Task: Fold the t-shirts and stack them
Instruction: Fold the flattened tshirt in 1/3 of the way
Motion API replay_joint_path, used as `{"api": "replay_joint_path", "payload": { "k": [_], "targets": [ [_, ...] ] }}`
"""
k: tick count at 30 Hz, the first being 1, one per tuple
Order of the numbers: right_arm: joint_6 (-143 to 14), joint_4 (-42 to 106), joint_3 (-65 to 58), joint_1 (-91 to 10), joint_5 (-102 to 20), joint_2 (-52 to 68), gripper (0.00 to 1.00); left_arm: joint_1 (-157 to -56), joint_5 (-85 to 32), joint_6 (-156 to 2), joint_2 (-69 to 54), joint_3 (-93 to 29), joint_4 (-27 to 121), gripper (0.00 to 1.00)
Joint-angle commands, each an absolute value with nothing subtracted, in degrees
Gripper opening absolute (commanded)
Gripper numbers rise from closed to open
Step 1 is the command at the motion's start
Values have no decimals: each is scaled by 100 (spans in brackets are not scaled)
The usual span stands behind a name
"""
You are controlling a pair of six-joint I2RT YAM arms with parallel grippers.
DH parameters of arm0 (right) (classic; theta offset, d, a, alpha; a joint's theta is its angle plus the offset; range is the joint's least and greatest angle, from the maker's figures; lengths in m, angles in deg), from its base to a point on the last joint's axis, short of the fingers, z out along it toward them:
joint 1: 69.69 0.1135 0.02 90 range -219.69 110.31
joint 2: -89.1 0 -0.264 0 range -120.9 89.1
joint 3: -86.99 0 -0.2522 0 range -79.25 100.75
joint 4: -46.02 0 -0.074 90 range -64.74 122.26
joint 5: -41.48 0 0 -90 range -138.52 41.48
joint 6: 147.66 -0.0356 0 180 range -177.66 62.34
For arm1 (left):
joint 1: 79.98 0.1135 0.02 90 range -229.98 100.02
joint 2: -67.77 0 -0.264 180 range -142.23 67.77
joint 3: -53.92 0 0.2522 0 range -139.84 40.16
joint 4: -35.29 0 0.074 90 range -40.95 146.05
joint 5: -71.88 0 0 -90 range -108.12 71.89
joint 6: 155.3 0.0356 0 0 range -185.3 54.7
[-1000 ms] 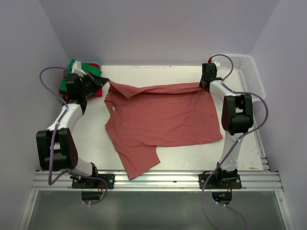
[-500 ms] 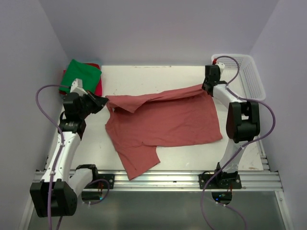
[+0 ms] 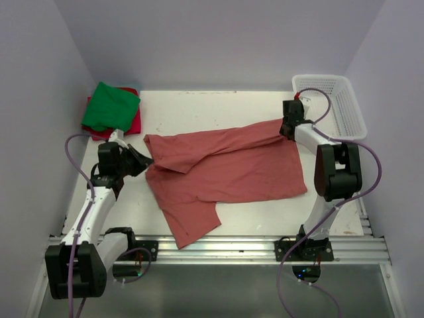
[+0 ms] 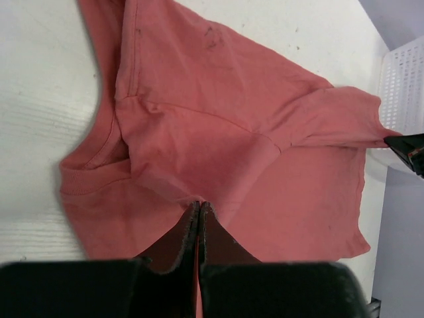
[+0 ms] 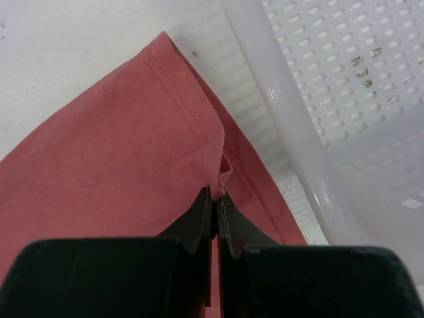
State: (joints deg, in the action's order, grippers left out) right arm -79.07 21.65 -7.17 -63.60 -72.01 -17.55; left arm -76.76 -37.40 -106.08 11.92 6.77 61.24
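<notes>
The brick-red t-shirt's sleeve overhangs the front rail; left gripper should retake the shirt [image 3: 159, 147] near the collar, then both grippers should pull it away.
A large faded brick-red t-shirt [image 3: 228, 169] lies across the table, its far edge lifted and folding toward me. My left gripper [image 3: 144, 158] is shut on the shirt's left shoulder by the collar [image 4: 199, 205]. My right gripper [image 3: 286, 129] is shut on the shirt's far right hem corner [image 5: 217, 192], next to the basket. A folded bright green t-shirt [image 3: 111, 106] rests on a red-pink t-shirt [image 3: 134, 123] at the far left corner. The brick-red shirt [image 4: 252, 132] fills the left wrist view; one sleeve hangs toward the front rail.
A white plastic mesh basket [image 3: 344, 99] stands at the far right, its wall [image 5: 291, 112] close beside my right fingers. Purple walls close in the table on three sides. The metal rail [image 3: 218, 248] with the arm bases runs along the near edge.
Both grippers have pulled the shirt's far edge toward the front, the left one moving well away from the green stack. The lifted edge now lies further over the shirt's body.
</notes>
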Motion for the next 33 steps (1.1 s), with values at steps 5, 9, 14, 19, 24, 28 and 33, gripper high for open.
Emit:
{"api": "replay_joint_path", "payload": {
  "k": [5, 9, 14, 19, 24, 28, 33],
  "targets": [
    [-8148, 2101, -796, -6345, -7515, -1752, 0, -7699, -3860, -10477, 1091, 782, 5995, 0],
    [-8201, 1979, -850, -6345, -7524, -1813, 19, -7699, -3781, -10459, 1108, 729, 6152, 0],
    [-8385, 1574, -797, -6310, -7515, -1656, 51, -7699, -3587, -10643, 1547, 694, 6443, 31],
    [-8245, 1714, -929, -6064, -7288, -909, 63, -7787, -3316, -10898, 2451, 746, 6418, 100],
    [-8122, 1443, -193, -6064, -6777, -1328, 60, -7805, -3218, -10819, 2278, 895, 5489, 100],
    [-8122, 1503, 99, -6064, -6592, -1803, 7, -7805, -3821, -10863, 990, 1115, 4126, 65],
    [-8201, 1617, 275, -6064, -6365, -2384, 0, -7840, -4132, -11013, -577, 1020, 2614, 0]
  ]
}}
